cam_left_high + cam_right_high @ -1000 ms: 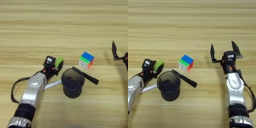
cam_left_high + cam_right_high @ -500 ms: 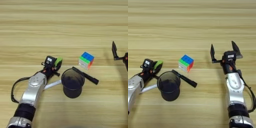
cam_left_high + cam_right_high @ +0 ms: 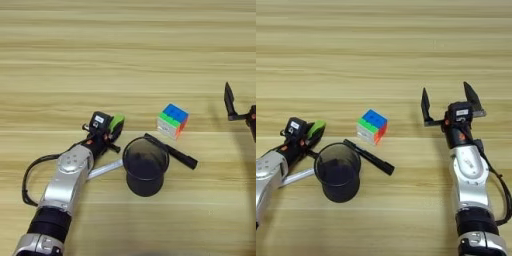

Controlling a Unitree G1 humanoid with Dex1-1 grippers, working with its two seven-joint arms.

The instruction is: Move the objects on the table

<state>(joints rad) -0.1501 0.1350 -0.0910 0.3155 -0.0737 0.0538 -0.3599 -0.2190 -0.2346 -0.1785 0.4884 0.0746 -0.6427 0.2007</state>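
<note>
Next, my right gripper goes to the green block's loose end [image 3: 119, 121] and closes there, taking it over from my left gripper.
A small bright green block [image 3: 117, 121] lies on the wooden table [image 3: 125, 60] left of centre. My left gripper [image 3: 109, 133] is shut around it, its black fingers on either side of the block. The multicoloured puzzle cube [image 3: 172, 120] sits free on the table to the right of the block, blue face up. My right gripper [image 3: 449, 103] hovers open at the right side, well apart from the cube, with nothing between its spread fingers [image 3: 425, 107].
A black cup [image 3: 145, 166] stands upright just in front of the block and the cube. A black pen [image 3: 173, 152] lies slanted behind the cup's right rim. A pale thin stick [image 3: 105, 169] lies by the cup's left side, under my left forearm.
</note>
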